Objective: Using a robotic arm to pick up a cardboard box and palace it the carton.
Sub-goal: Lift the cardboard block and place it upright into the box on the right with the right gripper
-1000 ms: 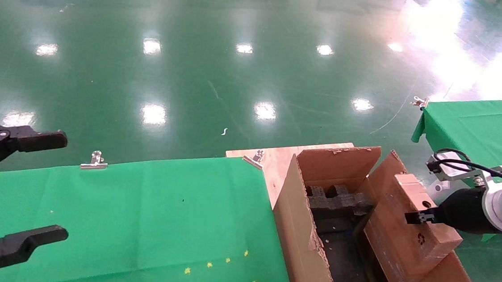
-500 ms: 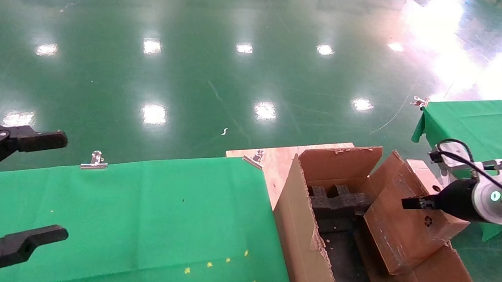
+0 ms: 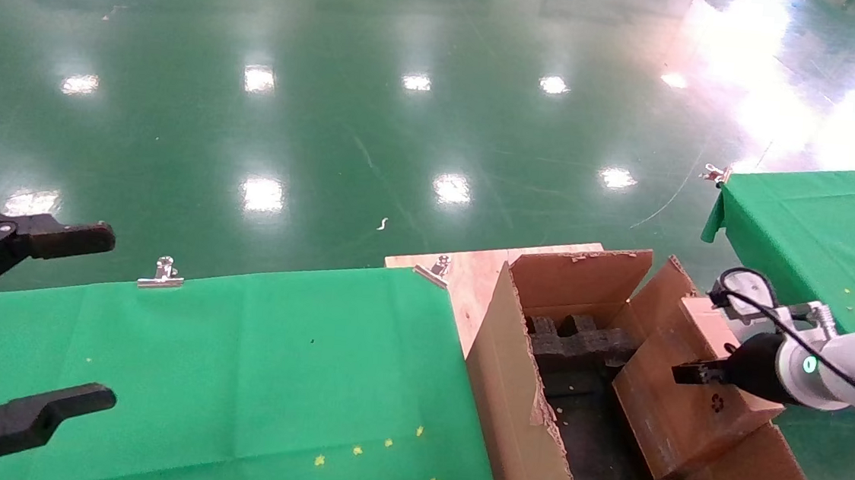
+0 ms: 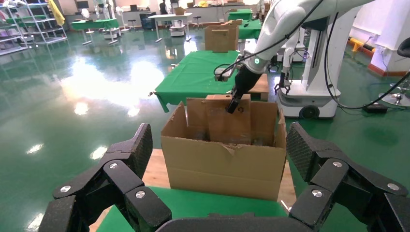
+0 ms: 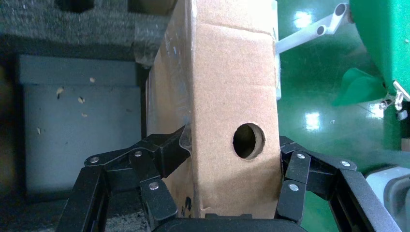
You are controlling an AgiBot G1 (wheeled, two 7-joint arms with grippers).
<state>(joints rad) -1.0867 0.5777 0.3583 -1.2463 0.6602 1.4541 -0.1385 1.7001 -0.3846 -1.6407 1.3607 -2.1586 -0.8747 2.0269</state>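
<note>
Next, I release the cardboard box from my right gripper between the black foam inserts, against the carton's side [image 3: 648, 424] nearest my arm.
My right gripper [image 3: 695, 372] on the white robotic arm [image 3: 837, 364] is shut on the small cardboard box [image 3: 677, 412]. It holds the box tilted over the right side of the open carton [image 3: 513, 407], with the lower end inside. In the right wrist view the fingers [image 5: 159, 159] clamp both sides of the box [image 5: 227, 82], next to its round hole [image 5: 248, 141]. My left gripper [image 3: 110, 314] is open and empty over the green table at the left. The left wrist view shows the carton [image 4: 222, 164] and the box [image 4: 227, 125] ahead.
Black foam inserts [image 3: 579, 343] sit inside the carton. It stands on a wooden board [image 3: 471, 270] beside the green-clothed table [image 3: 250, 363], which has metal clips [image 3: 161, 274] at its far edge. A second green table [image 3: 818, 225] is at the far right.
My right gripper has carried the box leftward and lower, so its lower end now sits deeper in the carton. The left arm has not moved.
</note>
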